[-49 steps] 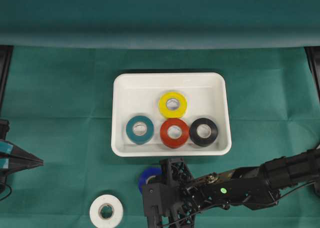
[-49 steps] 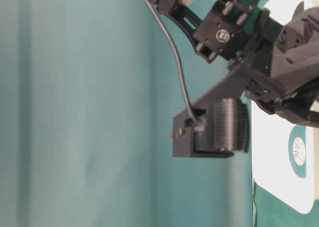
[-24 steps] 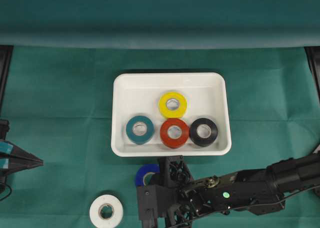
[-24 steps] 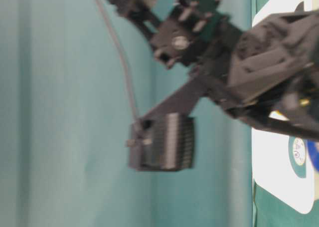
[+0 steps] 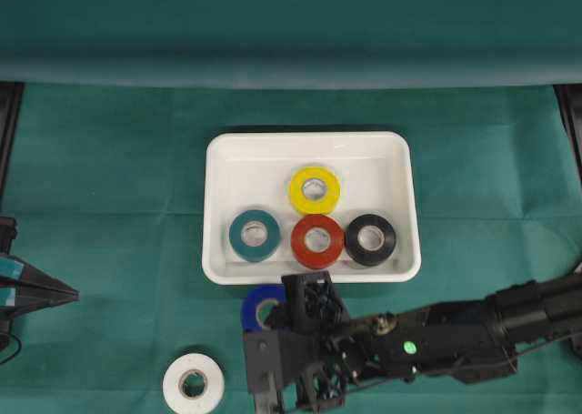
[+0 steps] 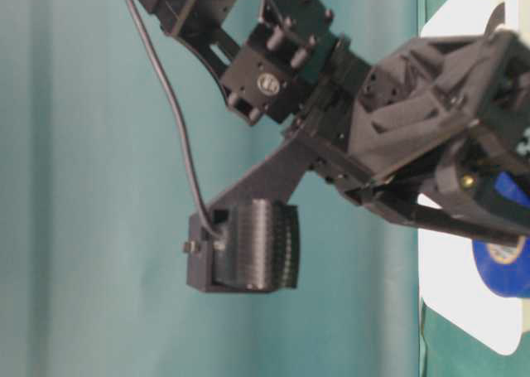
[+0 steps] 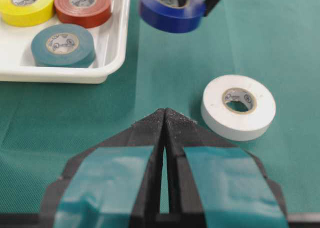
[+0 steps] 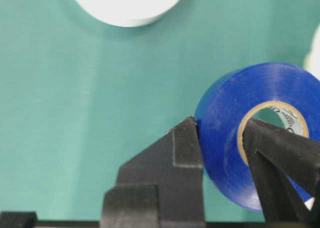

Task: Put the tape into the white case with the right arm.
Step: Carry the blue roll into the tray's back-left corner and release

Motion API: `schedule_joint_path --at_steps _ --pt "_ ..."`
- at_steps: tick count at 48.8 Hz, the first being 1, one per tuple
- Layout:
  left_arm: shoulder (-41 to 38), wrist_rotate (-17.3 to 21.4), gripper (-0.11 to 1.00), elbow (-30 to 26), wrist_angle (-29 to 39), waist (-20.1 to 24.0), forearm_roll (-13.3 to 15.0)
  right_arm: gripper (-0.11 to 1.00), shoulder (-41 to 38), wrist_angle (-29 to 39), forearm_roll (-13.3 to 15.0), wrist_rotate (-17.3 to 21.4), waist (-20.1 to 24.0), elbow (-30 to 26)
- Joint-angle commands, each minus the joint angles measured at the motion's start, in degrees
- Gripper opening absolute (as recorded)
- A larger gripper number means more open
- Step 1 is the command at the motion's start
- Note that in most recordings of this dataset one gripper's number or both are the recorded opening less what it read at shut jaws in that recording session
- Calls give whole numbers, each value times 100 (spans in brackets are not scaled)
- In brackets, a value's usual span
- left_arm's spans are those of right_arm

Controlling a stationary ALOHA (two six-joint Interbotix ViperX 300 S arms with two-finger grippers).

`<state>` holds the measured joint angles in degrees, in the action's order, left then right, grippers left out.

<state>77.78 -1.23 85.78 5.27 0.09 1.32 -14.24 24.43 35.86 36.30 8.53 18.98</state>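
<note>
My right gripper is going to set down the blue tape roll. It will place the roll in the white case (image 5: 245, 179), just behind the teal roll.
A blue tape roll (image 5: 258, 307) hangs just in front of the white case (image 5: 264, 164), near its front rim. My right gripper (image 8: 218, 125) is shut on it, one finger inside the core and one against the outer wall. The left wrist view shows the blue tape roll (image 7: 172, 11) lifted off the cloth beside the white case's (image 7: 65, 75) corner. A white tape roll (image 5: 193, 383) lies flat on the cloth at front left. My left gripper (image 7: 165, 112) is shut and empty, resting at the far left (image 5: 62, 294).
Inside the case lie yellow (image 5: 315, 190), teal (image 5: 255, 236), red (image 5: 317, 241) and black (image 5: 370, 239) rolls. The back corners of the case are bare. The right arm's black body (image 5: 427, 341) stretches over the front right of the green cloth.
The right gripper has carried the blue roll up off the cloth and slightly left, closer to the case's front rim. The left gripper and the white roll have not moved.
</note>
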Motion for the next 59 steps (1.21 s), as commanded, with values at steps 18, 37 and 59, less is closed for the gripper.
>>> schedule_joint_path --at_steps 18,37,59 --pt "-44 9 0 -53 -62 9 9 1 325 -571 369 -35 -1362 -149" --pt "-44 9 0 -53 -53 9 9 1 255 -1292 369 -53 -2303 -141" --pt "-44 9 0 -53 -62 9 0 1 123 -1582 448 -483 -2338 -158"
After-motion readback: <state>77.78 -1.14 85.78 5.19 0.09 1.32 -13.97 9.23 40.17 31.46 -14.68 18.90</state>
